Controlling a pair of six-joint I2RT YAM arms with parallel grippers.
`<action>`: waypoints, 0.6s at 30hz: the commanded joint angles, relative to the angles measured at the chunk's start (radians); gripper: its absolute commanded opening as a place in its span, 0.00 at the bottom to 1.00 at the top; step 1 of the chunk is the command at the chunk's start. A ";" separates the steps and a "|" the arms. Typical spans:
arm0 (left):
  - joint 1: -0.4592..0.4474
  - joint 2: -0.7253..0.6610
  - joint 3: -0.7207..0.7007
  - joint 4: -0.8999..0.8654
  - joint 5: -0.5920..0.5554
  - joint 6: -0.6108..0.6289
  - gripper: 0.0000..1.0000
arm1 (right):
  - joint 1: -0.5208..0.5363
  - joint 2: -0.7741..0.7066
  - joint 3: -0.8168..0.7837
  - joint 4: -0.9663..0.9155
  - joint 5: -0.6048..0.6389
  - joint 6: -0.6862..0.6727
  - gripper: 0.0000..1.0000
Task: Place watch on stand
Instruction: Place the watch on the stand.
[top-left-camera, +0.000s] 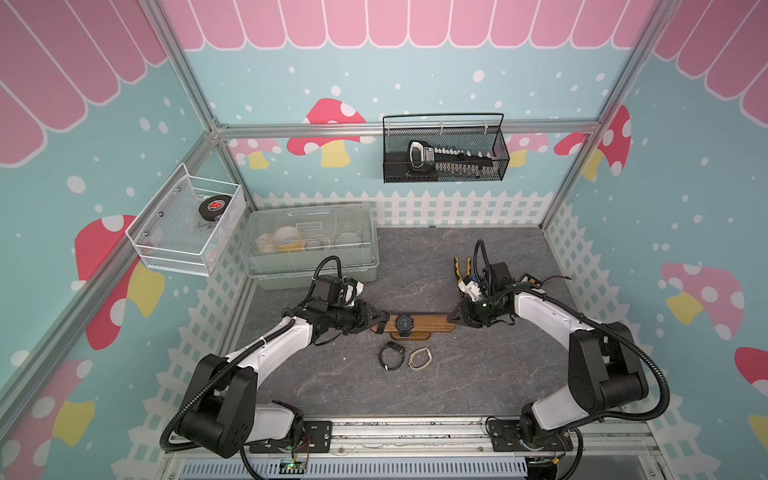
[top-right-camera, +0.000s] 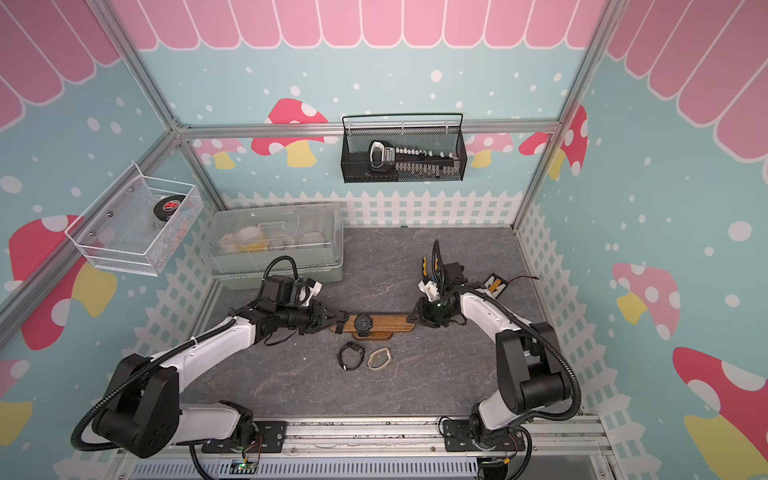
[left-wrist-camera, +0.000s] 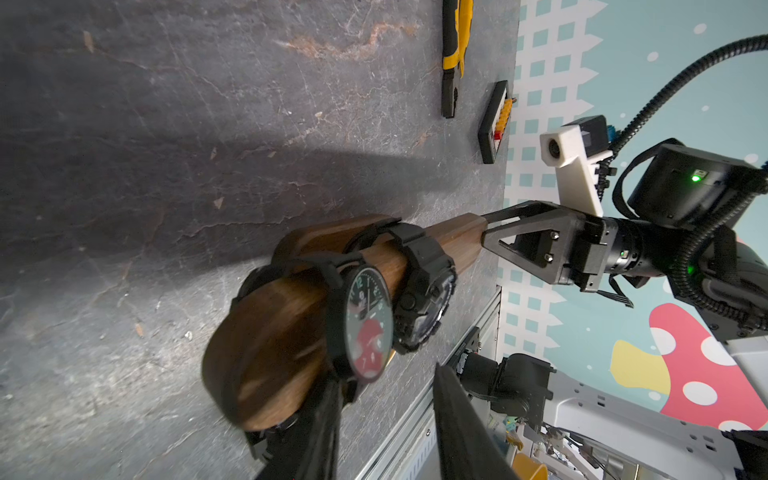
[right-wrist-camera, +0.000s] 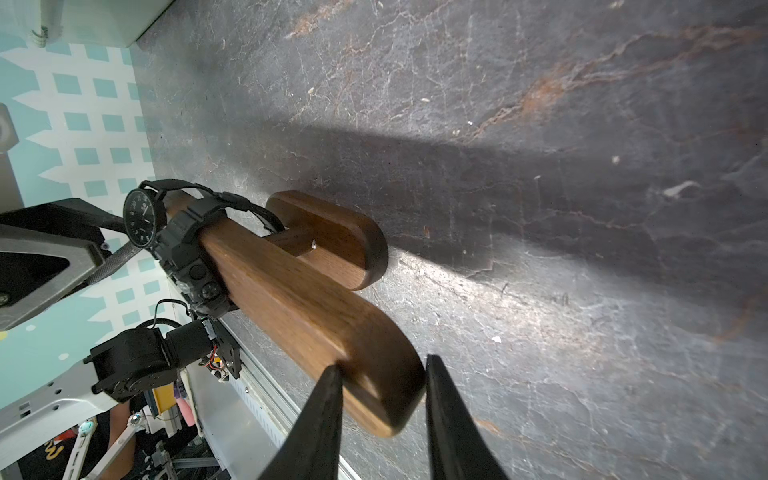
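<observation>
The black watch in front of the stand is next for my left gripper, which should go to it and close on the watch's strap (top-left-camera: 404, 355) beside the pale band.
The stand (top-left-camera: 432, 323) is a brown wooden bar on a small base, lying crosswise mid-table. A chunky black watch (top-left-camera: 404, 323) is strapped round its middle. A second watch (left-wrist-camera: 368, 324), round-faced with a dark strap, is looped over the bar's left end. My left gripper (top-left-camera: 384, 321) is at that end. Its fingers are apart; one lies against the strap, the other stands clear, and bare table shows between them. My right gripper (right-wrist-camera: 382, 363) is shut on the bar's right end, a finger on each flat side.
A black watch (top-left-camera: 391, 356) and a pale band (top-left-camera: 419, 358) lie in front of the stand. Yellow-handled pliers (top-left-camera: 461, 268) and a small black board (top-right-camera: 494, 284) sit behind my right arm. A clear lidded box (top-left-camera: 311, 245) stands back left. Wire baskets (top-left-camera: 444, 149) hang on the walls.
</observation>
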 joint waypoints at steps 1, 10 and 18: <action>-0.009 -0.025 -0.025 0.007 -0.016 -0.003 0.37 | 0.008 0.029 0.004 -0.026 0.037 -0.018 0.30; -0.030 -0.047 -0.076 0.019 -0.033 -0.021 0.37 | 0.008 0.015 0.001 -0.027 0.036 -0.016 0.30; -0.031 -0.086 -0.045 -0.030 -0.047 -0.005 0.37 | 0.009 0.003 0.001 -0.034 0.034 -0.017 0.30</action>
